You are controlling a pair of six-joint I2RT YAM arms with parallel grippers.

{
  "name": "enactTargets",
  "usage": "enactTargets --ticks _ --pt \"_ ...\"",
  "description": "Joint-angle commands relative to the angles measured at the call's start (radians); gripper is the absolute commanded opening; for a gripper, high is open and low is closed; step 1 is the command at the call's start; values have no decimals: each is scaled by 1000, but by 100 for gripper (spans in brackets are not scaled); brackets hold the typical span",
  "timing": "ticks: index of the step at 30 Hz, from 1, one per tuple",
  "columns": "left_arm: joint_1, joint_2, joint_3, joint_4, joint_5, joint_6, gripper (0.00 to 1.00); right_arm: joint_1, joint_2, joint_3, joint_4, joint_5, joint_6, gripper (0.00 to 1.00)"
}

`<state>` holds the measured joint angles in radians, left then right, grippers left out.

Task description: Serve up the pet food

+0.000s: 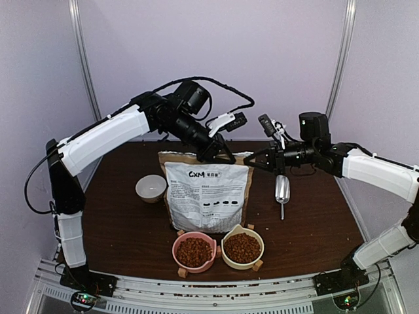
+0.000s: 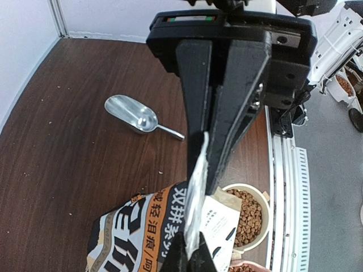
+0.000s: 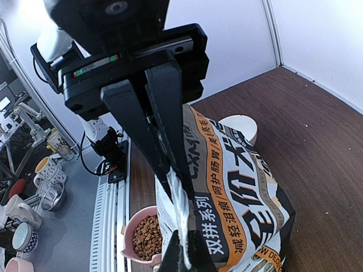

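Observation:
The robot's right gripper is pinching the seal strip at the bag's corner, so it should open and pinch nearer to the seal strip's middle (image 1: 239,156) before the left gripper moves further along.
The pet food (image 1: 194,252) fills a pink bowl (image 1: 177,243), and more of it (image 1: 242,248) fills a cream bowl (image 1: 259,239) at the table's front. Behind them a brown-and-white paper bag (image 1: 206,196) stands upright. My left gripper (image 1: 219,154) is shut on the bag's top edge near the middle. The right gripper (image 1: 252,161) is shut on the same edge at its right corner. In the left wrist view the left gripper (image 2: 205,170) pinches the silvery seal strip (image 2: 195,209). In the right wrist view the right gripper (image 3: 178,175) pinches that strip (image 3: 182,221).
A metal scoop (image 1: 282,190) lies on the table to the right of the bag. A small white bowl (image 1: 150,188) sits to the bag's left. The metal rail (image 1: 209,291) runs along the table's near edge.

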<state>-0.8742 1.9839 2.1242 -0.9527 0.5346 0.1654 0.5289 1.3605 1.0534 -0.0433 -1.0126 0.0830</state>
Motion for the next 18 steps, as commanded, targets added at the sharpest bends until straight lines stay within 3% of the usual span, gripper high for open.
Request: enactTargets --ticks 1,8,18 --pt "20 -41 -9 -1 19 12 0 -5 -32 -1 104 -22 40 0" --pt "20 -41 -6 21 36 2 0 8 15 10 158 -27 76 18" --pt "19 -46 -11 20 36 -1 0 27 69 31 189 -49 98 26"
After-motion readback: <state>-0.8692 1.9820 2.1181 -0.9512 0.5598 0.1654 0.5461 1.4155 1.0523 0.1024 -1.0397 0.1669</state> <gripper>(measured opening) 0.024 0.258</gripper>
